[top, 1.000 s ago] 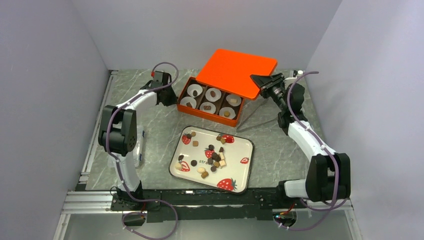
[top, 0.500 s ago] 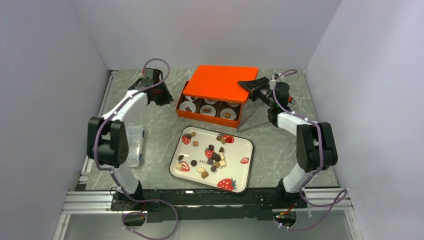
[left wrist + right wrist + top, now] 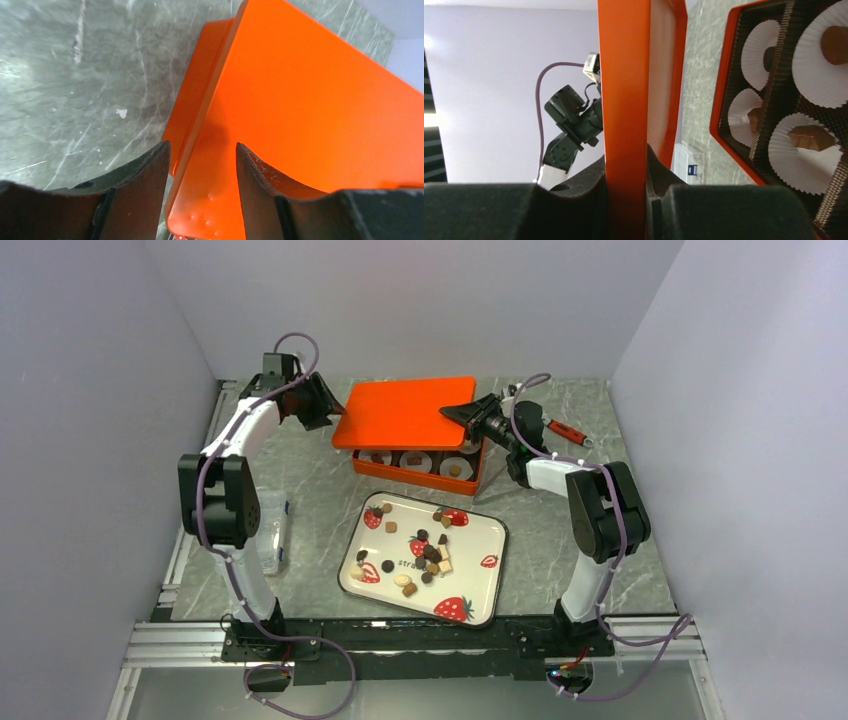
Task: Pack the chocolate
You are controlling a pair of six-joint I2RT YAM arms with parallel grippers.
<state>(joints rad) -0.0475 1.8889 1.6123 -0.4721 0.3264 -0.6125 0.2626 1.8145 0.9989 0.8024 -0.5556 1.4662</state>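
Observation:
Next, I let go of the orange lid, now tilted over the box's back half with its left end lower, with my right gripper on top of the open orange box [image 3: 425,436] [image 3: 825,56], over the white paper cups.
Several loose chocolate pieces [image 3: 428,552] lie on the strawberry-print tray [image 3: 480,585]. More chocolate [image 3: 806,137] sits in white paper cups in the open orange box [image 3: 418,472]. My right gripper [image 3: 468,413] is shut on the rim of the orange lid [image 3: 405,408]. It holds the lid tilted over the box's back half, with the lid's left end lower, and the front row of cups still shows. In the right wrist view the rim [image 3: 624,75] is pinched between the fingers [image 3: 626,155]. My left gripper [image 3: 318,410] is open, and the lid's left corner [image 3: 210,200] lies between its fingers [image 3: 200,150] without being clamped.
A red-handled tool [image 3: 565,432] lies at the back right behind the right arm. A clear plastic container [image 3: 268,530] sits by the left arm's base. The tray is in front of the box, near the middle. Grey walls close in both sides.
The right gripper has carried the lid leftward and down from a tilted position behind the box to over it. The left gripper has risen to the lid's left corner.

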